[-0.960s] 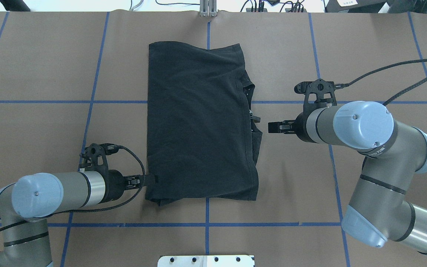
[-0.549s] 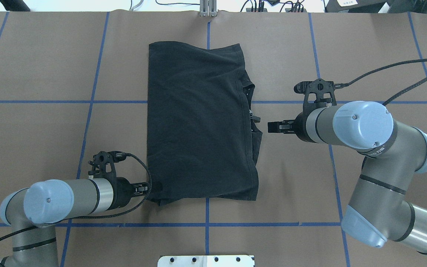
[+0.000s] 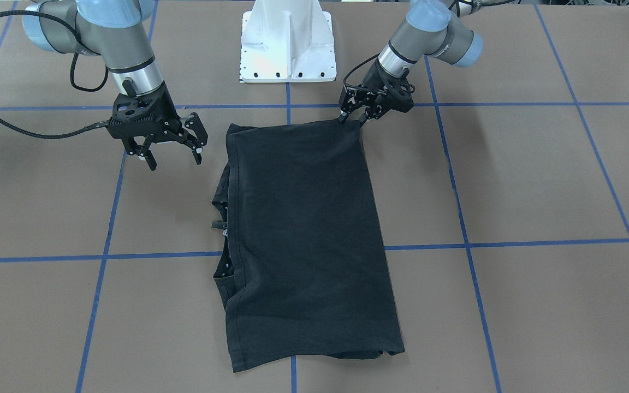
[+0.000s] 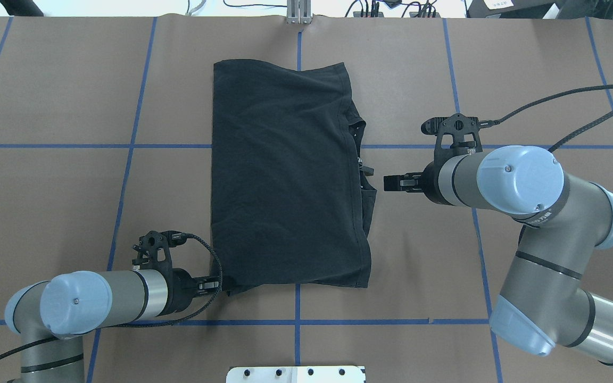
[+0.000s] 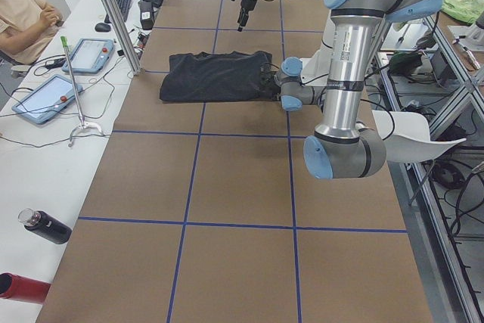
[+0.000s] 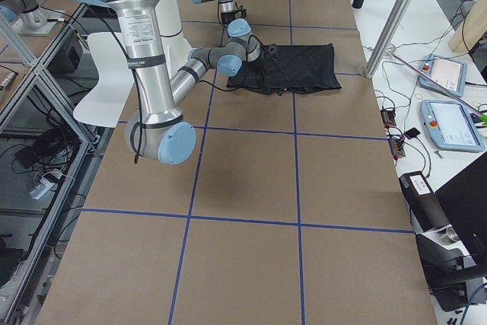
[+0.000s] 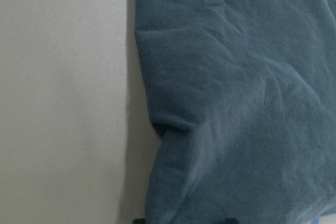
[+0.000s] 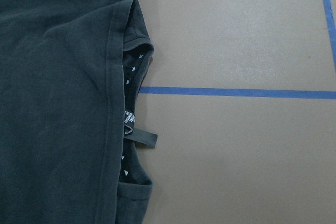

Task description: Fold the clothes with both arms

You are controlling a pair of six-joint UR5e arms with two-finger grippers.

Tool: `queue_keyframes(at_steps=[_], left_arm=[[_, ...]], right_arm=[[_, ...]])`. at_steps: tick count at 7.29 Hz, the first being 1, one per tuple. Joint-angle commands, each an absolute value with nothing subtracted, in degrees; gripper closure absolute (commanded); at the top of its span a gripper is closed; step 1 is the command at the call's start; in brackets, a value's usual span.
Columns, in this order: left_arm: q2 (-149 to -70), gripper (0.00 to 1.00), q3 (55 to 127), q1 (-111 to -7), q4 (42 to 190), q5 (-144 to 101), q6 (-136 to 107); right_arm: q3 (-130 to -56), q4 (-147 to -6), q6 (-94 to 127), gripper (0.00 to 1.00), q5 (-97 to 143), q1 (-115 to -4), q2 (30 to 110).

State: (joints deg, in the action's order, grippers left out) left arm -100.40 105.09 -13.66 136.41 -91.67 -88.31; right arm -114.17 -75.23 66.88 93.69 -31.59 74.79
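Note:
My right gripper closes next on the collar-side edge [image 3: 231, 156] of the black T-shirt, near its near corner by the white pedestal base.
The black T-shirt [image 4: 285, 175] lies folded in a tall rectangle in the middle of the brown table [image 4: 61, 96]. Its collar and neck loop [image 8: 142, 137] peek out along the edge facing my right arm. My left gripper [image 4: 216, 285] sits low at the shirt's near corner on my left. It is also seen in the front view [image 3: 351, 119]. It is closing on that corner, and bunched fabric [image 7: 236, 77] fills the left wrist view. My right gripper [image 3: 175, 155] hangs open above bare table, a short gap from the collar side [image 4: 389, 182].
The white pedestal base [image 3: 287, 43] stands at the table's near edge behind the shirt. Blue tape lines [image 4: 125, 146] grid the table. A side bench holds tablets [image 5: 45, 100] and bottles [image 5: 45, 225], and a person [image 5: 23, 13] sits there. Metal posts [image 5: 113, 13] border that side.
My left gripper slid along the shirt's left edge toward the robot, down to the near corner, and the corner's outline drew in slightly. The right arm barely moved.

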Motion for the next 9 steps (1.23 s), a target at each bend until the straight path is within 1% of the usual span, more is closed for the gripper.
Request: queue_keyframes(at_steps=[1, 2, 4, 5, 7, 9], left_arm=[[-100.5, 0.85, 105.1, -13.6, 136.4, -91.7, -88.5], [-100.3, 1.0, 105.1, -13.6, 136.4, -91.7, -88.6], [-100.4, 1.0, 105.5, -13.6, 136.4, -91.6, -88.7], [-100.4, 1.0, 105.6, -13.6, 136.4, -91.6, -88.7], [-100.5, 1.0, 105.7, -13.6, 136.4, -91.6, -88.8], [-100.3, 1.0, 105.7, -13.6, 136.4, -91.6, -88.9]], right_arm=[[-114.2, -75.2, 66.9, 0.0, 93.7, -31.6, 74.8], [-114.2, -75.1, 66.9, 0.0, 93.4, -31.2, 74.7], [-114.2, -75.0, 71.1, 0.0, 92.7, -29.4, 74.3], [-114.2, -74.9, 77.5, 0.0, 87.1, -25.4, 74.0], [-113.4, -75.1, 93.4, 0.06, 79.5, -17.5, 71.5], [-108.8, -75.2, 96.9, 0.08, 72.4, -14.4, 68.4]])
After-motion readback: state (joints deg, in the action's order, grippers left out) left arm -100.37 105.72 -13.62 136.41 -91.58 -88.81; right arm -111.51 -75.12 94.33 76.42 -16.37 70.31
